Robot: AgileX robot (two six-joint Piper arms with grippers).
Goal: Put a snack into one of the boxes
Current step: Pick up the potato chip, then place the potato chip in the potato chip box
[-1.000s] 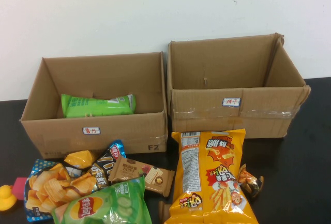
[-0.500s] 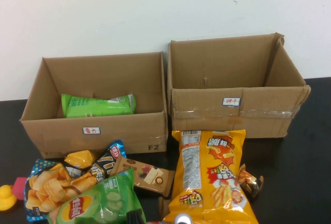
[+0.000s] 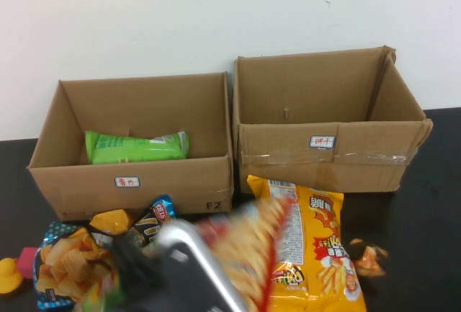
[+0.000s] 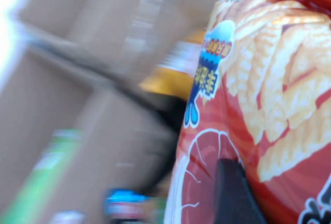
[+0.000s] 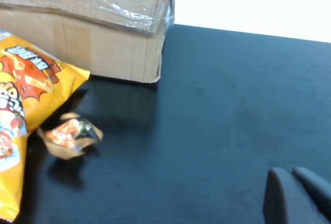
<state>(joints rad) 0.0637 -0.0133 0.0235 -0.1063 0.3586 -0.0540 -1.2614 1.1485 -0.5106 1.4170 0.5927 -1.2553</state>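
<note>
The robot's left gripper should release the red-orange bag of fries snacks just behind the green bag inside its cardboard box (image 3: pixel 135 122).
My left gripper (image 3: pixel 220 265) is shut on a red-orange bag of fries snacks (image 3: pixel 248 243) and holds it above the snack pile at the table's front. In the left wrist view the bag (image 4: pixel 258 105) fills the right half of the frame with one dark finger (image 4: pixel 232 195) pressed on it. Two open cardboard boxes stand behind: the left box (image 3: pixel 130 182) with a green bag (image 3: pixel 137 146) inside, and the right box (image 3: pixel 324 155), which looks empty. My right gripper (image 5: pixel 292 188) is shut and empty, low over the black table to the right; it is out of the high view.
A yellow fries bag (image 3: pixel 320 247) lies before the right box, with a small orange wrapped candy (image 3: pixel 367 258) beside it. A blue chip bag (image 3: pixel 65 261), a black packet (image 3: pixel 151 222), a small yellow snack (image 3: pixel 112 220) and a yellow duck (image 3: pixel 9 274) lie front left.
My left arm has come up into the high view holding the red-orange bag. It now hides the green chip bag and the brown bar. The yellow bag and the candy have shifted right.
</note>
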